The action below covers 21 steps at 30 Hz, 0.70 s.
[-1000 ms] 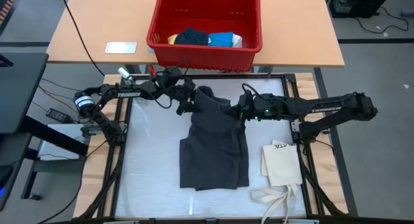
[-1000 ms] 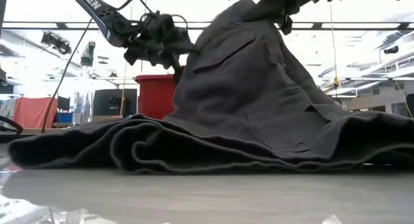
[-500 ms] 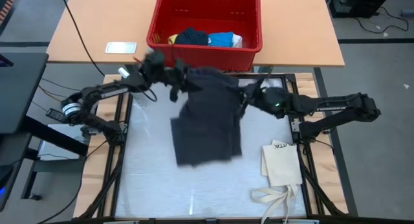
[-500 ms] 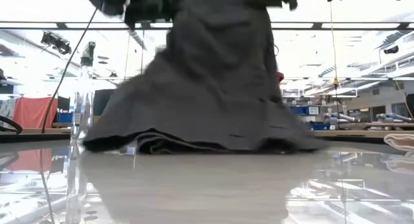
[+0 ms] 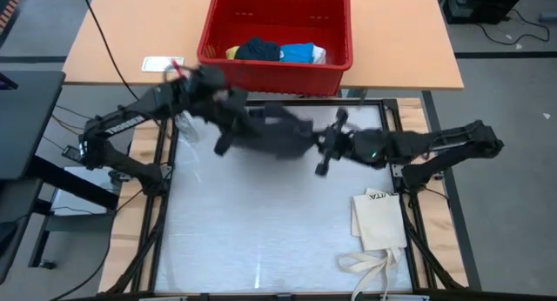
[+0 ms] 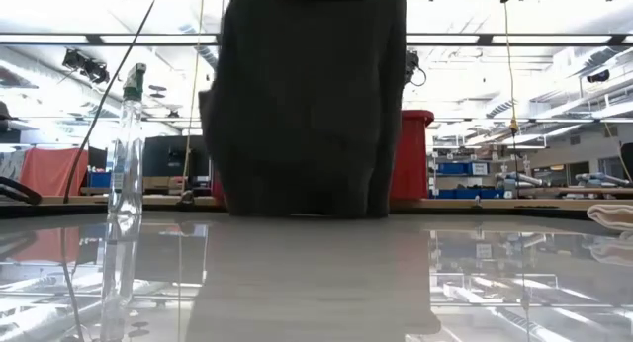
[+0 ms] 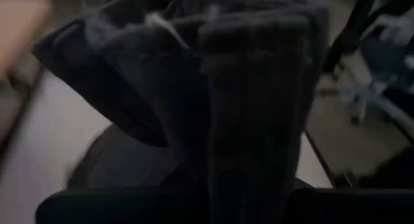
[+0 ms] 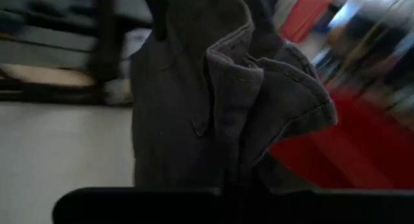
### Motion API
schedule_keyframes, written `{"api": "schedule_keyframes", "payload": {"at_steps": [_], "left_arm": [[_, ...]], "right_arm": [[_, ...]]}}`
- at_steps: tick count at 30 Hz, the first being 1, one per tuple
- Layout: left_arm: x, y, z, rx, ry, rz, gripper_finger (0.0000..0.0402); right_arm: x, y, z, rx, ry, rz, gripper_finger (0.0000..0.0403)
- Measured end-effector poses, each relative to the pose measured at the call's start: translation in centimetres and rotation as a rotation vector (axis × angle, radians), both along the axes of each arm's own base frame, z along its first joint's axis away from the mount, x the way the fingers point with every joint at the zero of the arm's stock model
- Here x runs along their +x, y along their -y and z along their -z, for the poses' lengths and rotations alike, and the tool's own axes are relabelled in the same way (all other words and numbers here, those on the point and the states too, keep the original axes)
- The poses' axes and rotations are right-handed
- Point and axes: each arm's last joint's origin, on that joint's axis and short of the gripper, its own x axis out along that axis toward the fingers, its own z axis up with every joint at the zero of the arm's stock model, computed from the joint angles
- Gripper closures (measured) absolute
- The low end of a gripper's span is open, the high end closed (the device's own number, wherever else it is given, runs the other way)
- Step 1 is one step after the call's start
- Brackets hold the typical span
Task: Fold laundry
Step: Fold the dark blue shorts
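Observation:
The dark grey cargo shorts will go down from my left gripper on the white mat's far end (image 5: 257, 137) in front of the red basket.
The dark grey cargo shorts (image 5: 278, 131) hang as a flat curtain between my two grippers over the far half of the white mat (image 5: 261, 240). My left gripper (image 5: 237, 123) is shut on their left top end, and my right gripper (image 5: 329, 144) is shut on their right top end. In the low view the shorts (image 6: 307, 105) hang straight down. Their lower hem (image 6: 297, 206) is close to the table, touching or not I cannot tell. More laundry lies in the red basket (image 5: 209, 53). My left gripper holds a bunched, ribbed part of the shorts' upper edge (image 7: 249, 172), several layers thick. The cloth rises in front of the fingers and hides the pads. The shorts hang below the gripper. My right gripper holds a gathered fold of the shorts' hemmed upper edge (image 8: 233, 169), several layers thick. The cloth itself covers the fingertips. The shorts hang below it and are stretched across toward the other gripper.
The red basket with blue, navy, yellow and white cloth stands on the wooden table beyond the mat. A cream tote bag (image 5: 379, 223) with long straps lies at the mat's near right. A clear spray bottle (image 6: 124, 144) stands at the far left. A white card (image 5: 161, 64) lies left of the basket.
Both grippers have risen, and the left one has taken hold of the shorts' left top end. The shorts lay mostly spread on the mat with one end raised. Now they are pulled up and hang between the grippers.

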Motion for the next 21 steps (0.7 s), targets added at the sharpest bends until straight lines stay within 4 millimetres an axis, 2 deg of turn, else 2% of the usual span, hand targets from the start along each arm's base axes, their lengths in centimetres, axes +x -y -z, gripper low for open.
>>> {"api": "schedule_keyframes", "payload": {"at_steps": [3, 7, 10, 13, 15, 17, 21], "left_arm": [[0.7, 2.8, 3.7, -0.082, -0.198, 0.011, 0.0366], [1.8, 7.4, 10.8, -0.172, -0.393, 0.022, 0.0366], [1.8, 10.0, 15.7, -0.275, -0.452, -0.006, 0.0365], [1.3, 11.5, 19.2, -0.419, -0.483, -0.062, 0.0365], [1.0, 11.8, 20.3, -0.479, -0.498, -0.091, 0.0365], [1.0, 11.4, 20.4, -0.491, -0.510, -0.114, 0.0365], [1.6, 9.3, 19.2, -0.472, -0.480, -0.158, 0.0365]], "right_arm": [[1.0, -2.3, 3.8, 0.225, -0.045, -0.062, 0.0376], [2.2, -5.8, 9.4, 0.456, -0.138, -0.124, 0.0376], [3.1, -8.0, 12.9, 0.595, -0.166, -0.142, 0.0376], [4.1, -9.6, 15.5, 0.724, -0.163, -0.142, 0.0376], [4.6, -10.1, 16.4, 0.764, -0.150, -0.134, 0.0376], [4.9, -9.9, 16.9, 0.780, -0.149, -0.107, 0.0376], [4.8, -7.5, 16.5, 0.746, -0.148, 0.009, 0.0377]]}}
